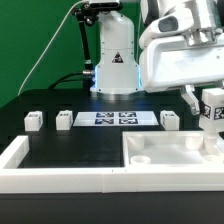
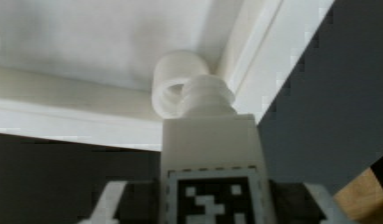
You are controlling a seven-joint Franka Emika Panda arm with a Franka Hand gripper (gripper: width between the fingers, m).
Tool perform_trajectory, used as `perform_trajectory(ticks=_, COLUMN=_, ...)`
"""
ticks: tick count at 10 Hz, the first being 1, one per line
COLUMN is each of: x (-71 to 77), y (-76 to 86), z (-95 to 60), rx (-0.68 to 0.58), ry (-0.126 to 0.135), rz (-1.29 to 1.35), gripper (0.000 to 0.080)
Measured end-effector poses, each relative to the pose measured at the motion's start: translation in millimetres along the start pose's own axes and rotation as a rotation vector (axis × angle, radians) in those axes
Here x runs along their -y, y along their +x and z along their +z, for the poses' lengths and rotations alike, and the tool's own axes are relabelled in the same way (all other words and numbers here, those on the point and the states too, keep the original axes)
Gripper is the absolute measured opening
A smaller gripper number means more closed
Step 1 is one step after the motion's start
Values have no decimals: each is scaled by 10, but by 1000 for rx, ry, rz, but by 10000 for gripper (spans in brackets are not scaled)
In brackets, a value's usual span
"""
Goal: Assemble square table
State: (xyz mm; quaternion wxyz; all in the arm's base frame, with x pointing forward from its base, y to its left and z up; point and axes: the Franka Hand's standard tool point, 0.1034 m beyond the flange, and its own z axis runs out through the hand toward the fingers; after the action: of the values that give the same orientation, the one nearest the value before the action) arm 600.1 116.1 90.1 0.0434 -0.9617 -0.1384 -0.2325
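Note:
My gripper is to let go of the white tagged leg, now held upright over the top's corner, so it stands in the round corner socket of the white table top (image 1: pixel 212 157) (image 2: pixel 174 92) below it.
The white square table top (image 1: pixel 160 150) lies at the front on the exterior view's right, tray-like with a raised rim. My gripper (image 1: pixel 211 108) is shut on a white tagged leg (image 1: pixel 212 118) and holds it upright over the top's near corner on the exterior view's right. In the wrist view the leg (image 2: pixel 213 150) is between my fingers (image 2: pixel 113 200), and its screw end (image 2: pixel 191 92) is at a round socket in the corner of the top (image 2: pixel 81 60). Three more legs (image 1: pixel 33 120) (image 1: pixel 65 119) (image 1: pixel 170 120) stand on the black table.
The marker board (image 1: pixel 115 119) lies flat at the middle back. A long white border wall (image 1: pixel 50 170) runs along the front and the exterior view's left. The arm's white base (image 1: pixel 115 65) stands behind the marker board.

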Motion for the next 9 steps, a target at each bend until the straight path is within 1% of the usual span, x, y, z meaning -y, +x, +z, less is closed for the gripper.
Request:
perform_trajectory(ticks=1, x=-20, y=-1, z=71, rx=-6, ry=0, rz=-19, gripper=287)
perform_trajectory(ticks=2, x=-22, y=-10, z=92, rx=-4, ry=0, rz=-34, gripper=287)
perform_trajectory(ticks=6, x=-21, y=-16, z=96, rx=-3, ry=1, rz=-34, gripper=287)
perform_trajectory(ticks=8, x=-83, y=43, z=139, rx=-21, ry=-5, rz=-50, gripper=287)
perform_trajectory(ticks=9, x=-91, y=49, z=184, rx=-20, ry=-4, rz=-51, gripper=287)
